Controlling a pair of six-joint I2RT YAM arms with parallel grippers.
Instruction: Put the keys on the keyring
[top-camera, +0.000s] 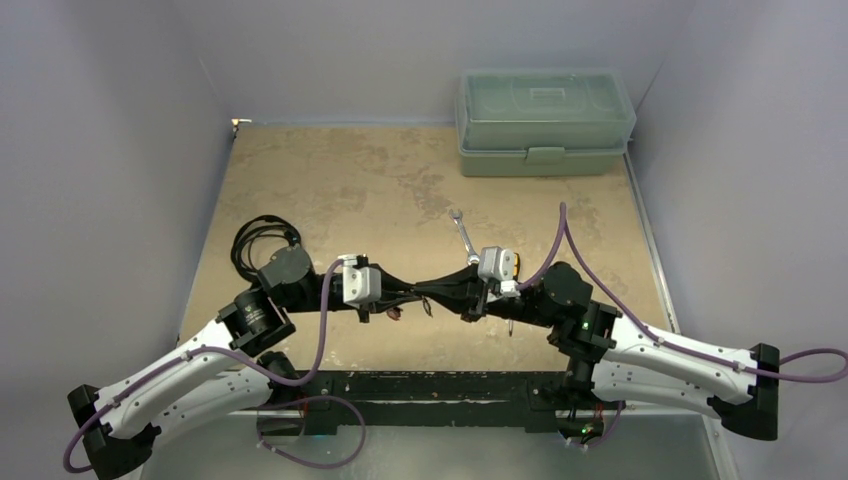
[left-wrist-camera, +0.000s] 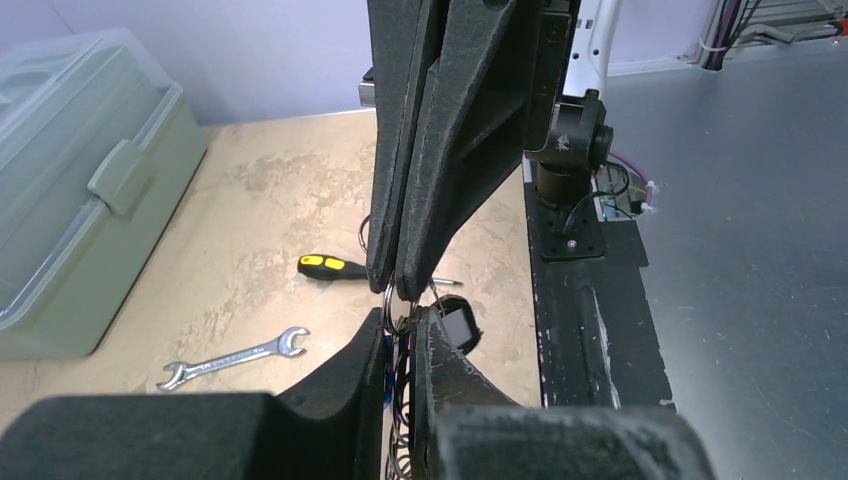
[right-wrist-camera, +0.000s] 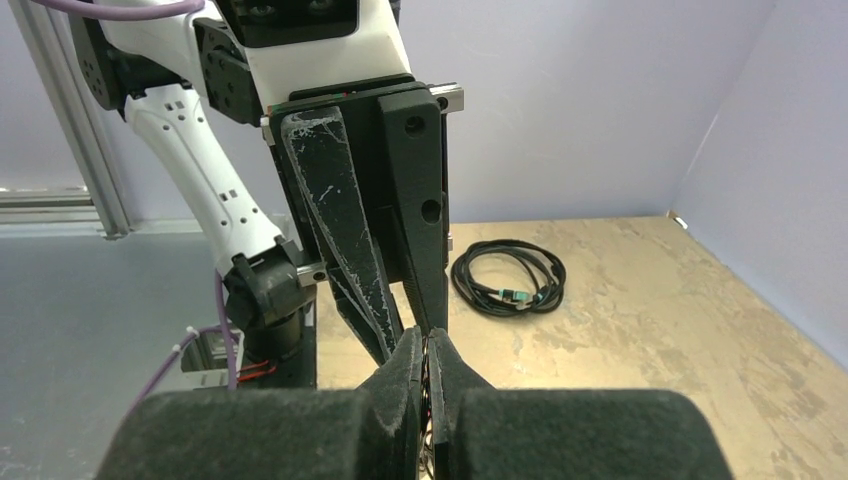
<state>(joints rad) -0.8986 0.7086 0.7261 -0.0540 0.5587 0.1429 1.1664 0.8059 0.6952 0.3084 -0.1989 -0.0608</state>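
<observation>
I should take the keyring's loop (left-wrist-camera: 400, 318) from above with my right gripper and hold it while my left gripper regrasps, since my left gripper's fingers cover the wire coils.
My two grippers meet tip to tip above the middle of the table. In the left wrist view the keyring (left-wrist-camera: 388, 297) shows as a thin metal loop, with my right gripper (left-wrist-camera: 397, 288) coming down from above, shut on its top. My left gripper (left-wrist-camera: 404, 322) is shut on the loop's lower part, with a blue piece and dark wire coils squeezed between its fingers. A key with a black head (left-wrist-camera: 457, 326) hangs just beside the left fingers. From above, a small reddish key (top-camera: 393, 312) dangles under the left gripper. The right wrist view shows the right gripper (right-wrist-camera: 428, 348) pressed shut.
A silver wrench (left-wrist-camera: 235, 357) and a yellow-and-black screwdriver (left-wrist-camera: 335, 266) lie on the tan table below the grippers. A green toolbox (top-camera: 545, 120) stands closed at the back right. A coiled black cable (top-camera: 262, 240) lies at the left. The black base rail (top-camera: 440, 385) runs along the near edge.
</observation>
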